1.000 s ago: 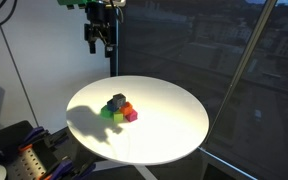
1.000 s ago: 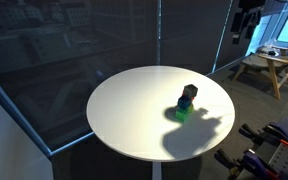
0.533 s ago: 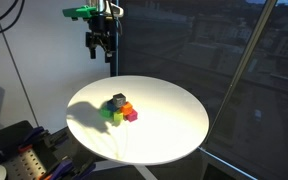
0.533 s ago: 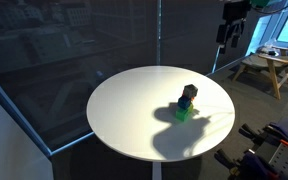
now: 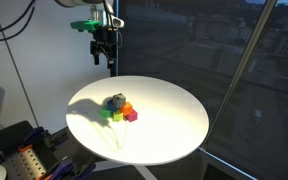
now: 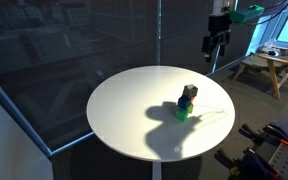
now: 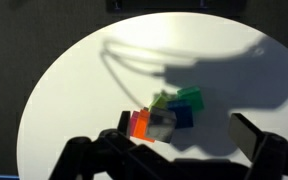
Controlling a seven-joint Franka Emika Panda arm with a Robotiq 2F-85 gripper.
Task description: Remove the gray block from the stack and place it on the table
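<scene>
Next, I close my gripper on the opposite sides of the gray block (image 5: 119, 100) (image 7: 160, 125), which is at the top of the stack, above the orange and blue cubes.
The stack (image 5: 120, 109) of toy cubes stands near the middle of the round white table (image 5: 174, 125), which also shows in an exterior view (image 6: 124, 110). The gray block (image 5: 116, 101) sits on top of the stack. In the wrist view the gray block (image 7: 162, 123) lies over green (image 7: 189, 98), blue (image 7: 182, 116), orange (image 7: 139, 125) and magenta (image 7: 125, 121) cubes. My gripper (image 5: 104, 58) hangs open and empty, high above the table and nearly over the stack. It also shows in an exterior view (image 6: 213, 58), where the stack (image 6: 187, 103) stands below it.
Dark glass walls surround the table. A wooden armchair (image 6: 267, 68) stands in the room beside the table. Robot base hardware (image 5: 19, 150) sits beside the table's edge. The arm casts a large shadow (image 6: 174, 125) across the tabletop around the stack.
My gripper has come down and moved in toward the table over the last second. The stack has not moved.
</scene>
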